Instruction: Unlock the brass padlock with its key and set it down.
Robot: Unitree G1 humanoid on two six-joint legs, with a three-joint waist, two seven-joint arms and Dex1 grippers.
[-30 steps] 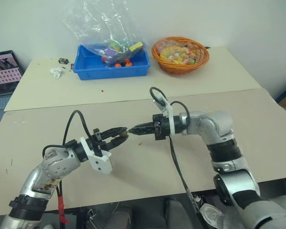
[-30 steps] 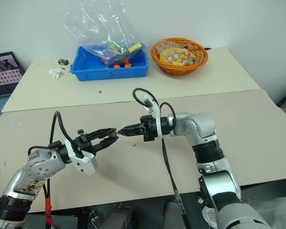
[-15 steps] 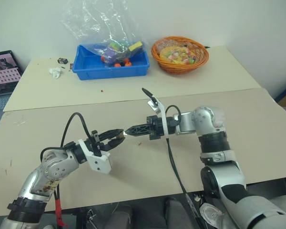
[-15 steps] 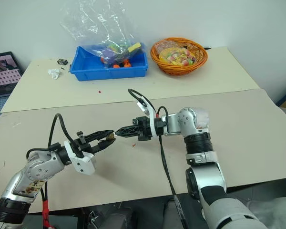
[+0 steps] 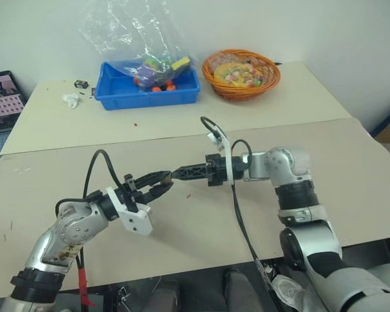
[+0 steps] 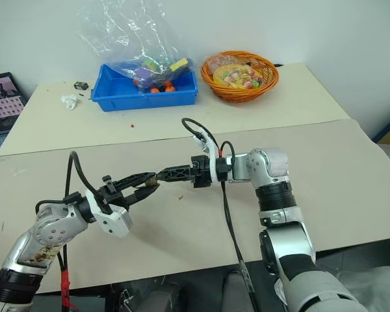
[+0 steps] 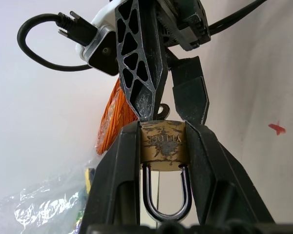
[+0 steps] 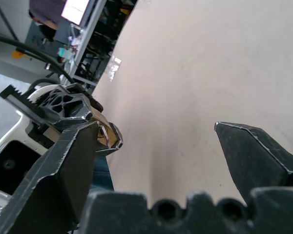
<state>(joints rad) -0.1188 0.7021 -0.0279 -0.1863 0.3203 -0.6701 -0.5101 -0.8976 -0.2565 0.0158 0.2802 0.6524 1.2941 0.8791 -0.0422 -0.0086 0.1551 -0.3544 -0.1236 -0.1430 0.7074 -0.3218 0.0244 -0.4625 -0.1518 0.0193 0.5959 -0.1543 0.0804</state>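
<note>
Next, my right gripper takes the padlock's key end (image 7: pixel 163 126) before my left gripper grips the shackle, since the padlock's shackle points back into my left gripper.
The brass padlock (image 7: pixel 163 141) is clamped between the fingers of my left gripper (image 5: pixel 160 184), which is shut on its body and holds it above the beige table (image 5: pixel 201 227). Its silvery shackle (image 7: pixel 165 207) points back toward the left wrist. A small silvery piece, apparently the key (image 7: pixel 161 111), sticks out of the padlock's far end. My right gripper (image 8: pixel 156 126) faces the left one tip to tip and stands open. Its two fingers (image 7: pixel 139 63) straddle that far end without closing on it.
On the rear table stand a blue bin (image 5: pixel 146 94) with a clear plastic bag of toys and an orange basket (image 5: pixel 242 65). A laptop (image 5: pixel 3 97) sits at far left. A red speck (image 5: pixel 187 194) lies below the grippers. Cables loop off both wrists.
My right gripper was shut at the padlock's far end and has now opened wide. The left gripper keeps the padlock in the same place.
</note>
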